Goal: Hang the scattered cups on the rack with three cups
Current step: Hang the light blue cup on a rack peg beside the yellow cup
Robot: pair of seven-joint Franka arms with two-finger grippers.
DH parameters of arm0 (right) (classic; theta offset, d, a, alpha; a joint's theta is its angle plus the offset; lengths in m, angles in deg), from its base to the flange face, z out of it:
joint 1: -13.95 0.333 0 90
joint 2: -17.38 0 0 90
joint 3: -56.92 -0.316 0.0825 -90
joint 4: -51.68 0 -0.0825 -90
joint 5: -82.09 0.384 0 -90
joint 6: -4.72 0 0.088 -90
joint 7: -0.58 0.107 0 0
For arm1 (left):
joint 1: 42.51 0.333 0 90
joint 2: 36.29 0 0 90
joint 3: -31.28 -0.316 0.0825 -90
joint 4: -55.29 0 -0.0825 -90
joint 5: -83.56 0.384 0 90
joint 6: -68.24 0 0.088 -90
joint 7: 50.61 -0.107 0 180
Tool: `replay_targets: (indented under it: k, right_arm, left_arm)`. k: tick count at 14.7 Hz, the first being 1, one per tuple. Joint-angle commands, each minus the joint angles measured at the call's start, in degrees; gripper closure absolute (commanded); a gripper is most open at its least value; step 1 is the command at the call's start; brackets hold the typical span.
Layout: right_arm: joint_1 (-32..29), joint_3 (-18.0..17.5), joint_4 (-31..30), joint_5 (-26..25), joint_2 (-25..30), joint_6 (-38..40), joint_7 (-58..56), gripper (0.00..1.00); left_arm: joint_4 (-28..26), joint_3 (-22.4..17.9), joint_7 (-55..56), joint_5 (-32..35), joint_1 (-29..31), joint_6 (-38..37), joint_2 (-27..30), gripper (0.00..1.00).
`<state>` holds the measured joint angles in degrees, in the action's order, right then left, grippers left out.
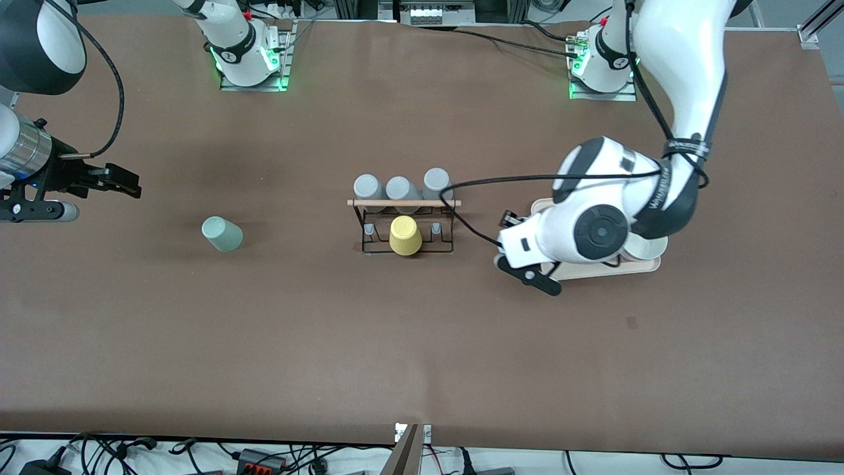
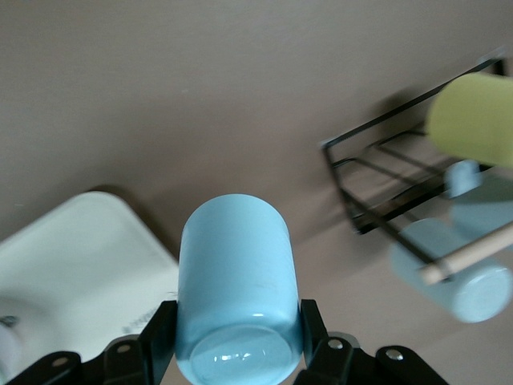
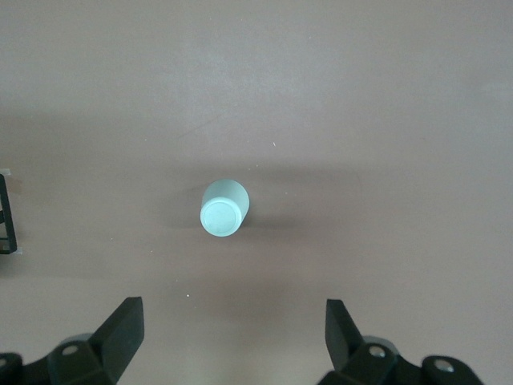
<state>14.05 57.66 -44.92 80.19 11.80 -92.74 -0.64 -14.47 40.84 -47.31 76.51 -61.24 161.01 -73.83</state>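
Next, my left gripper releases the light blue cup on the rack's empty peg nearer the beige tray (image 1: 438, 235) (image 2: 462, 178).
My left gripper (image 2: 236, 322) is shut on a light blue cup (image 2: 236, 289), held above the table beside the beige tray (image 2: 72, 257); in the front view my left arm hides that cup. The black wire rack (image 1: 448, 232) with its wooden rod (image 1: 403, 203) stands mid-table, a yellow cup (image 1: 405, 235) on one of its pegs. A mint green cup (image 1: 222, 233) stands mouth down toward the right arm's end. My right gripper (image 1: 128, 183) hangs open and empty above the table, and its wrist view shows the mint cup (image 3: 224, 208) well clear of the fingers.
Three grey cups (image 1: 401, 188) stand in a row against the rack, farther from the front camera than the yellow cup. The beige tray (image 1: 593, 269) lies under my left arm, with a white round thing (image 1: 649, 247) on it.
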Motion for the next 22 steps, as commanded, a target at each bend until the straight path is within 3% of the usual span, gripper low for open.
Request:
replay_targets:
  k: [1,5,10,22]
  right_arm:
    - [-0.2,0.0,0.8,0.6,-0.2,0.2,-0.1,0.00]
    - [-0.2,0.0,0.8,0.6,-0.2,0.2,-0.1,0.00]
    - [-0.3,0.0,0.8,0.7,-0.2,0.2,-0.1,0.00]
    - [-0.5,0.0,0.7,0.7,-0.2,0.2,-0.3,0.00]
  left_arm:
    - [6.1,-0.3,8.4,-0.9,-4.3,-0.7,-2.8,0.99]
    - [10.1,-0.3,13.1,-3.3,-6.1,-0.7,-3.8,0.99]
    - [10.1,-0.3,13.1,-7.4,-7.4,3.6,-4.5,0.99]
    - [9.1,-1.2,12.5,-6.7,-9.7,8.6,-9.4,0.97]
